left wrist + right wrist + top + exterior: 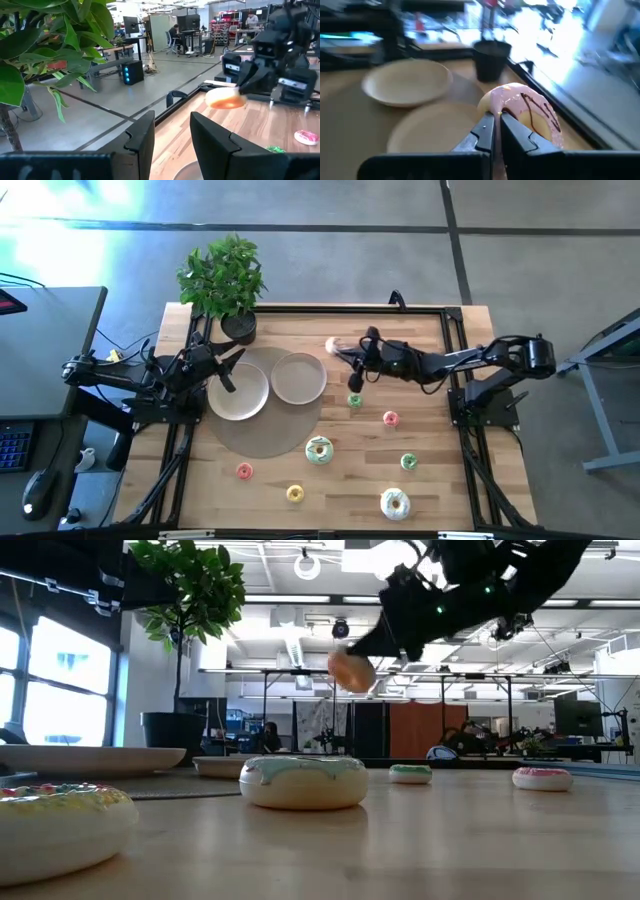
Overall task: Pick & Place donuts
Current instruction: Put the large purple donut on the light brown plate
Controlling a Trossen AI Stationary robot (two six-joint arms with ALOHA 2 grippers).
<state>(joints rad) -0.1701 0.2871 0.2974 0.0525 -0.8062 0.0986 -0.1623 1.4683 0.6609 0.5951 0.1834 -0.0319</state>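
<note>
The robot will put the pink donut down by the far rim of the beige plate (304,364) (466,125) nearest its right gripper.
My right gripper (338,350) reaches in from the table's right and is shut on a pink-iced donut with dark drizzle (525,112), held in the air beside the far edge of the right beige plate (298,378). The low view shows this donut (351,671) well above the table. My left gripper (170,131) is open and waits over the left plate (238,391). Several other donuts lie flat on the wood: a large green-iced one (319,450), a large white one (395,503), and minis in pink (244,471), yellow (294,493) and green (408,462). My right gripper pinches the pink donut between its two fingertips (485,131) at the rim nearest the wrist (496,106). The fingers come from the table's right, slanting slightly down. The donut is lifted clear of the table and sits tilted, icing side toward the wrist camera.
A potted plant (222,280) stands at the far left corner behind the plates. Both plates rest on a round grey mat (270,430). Two more minis, green (355,400) and pink (390,418), lie under the right arm. A black frame (450,340) borders the table.
</note>
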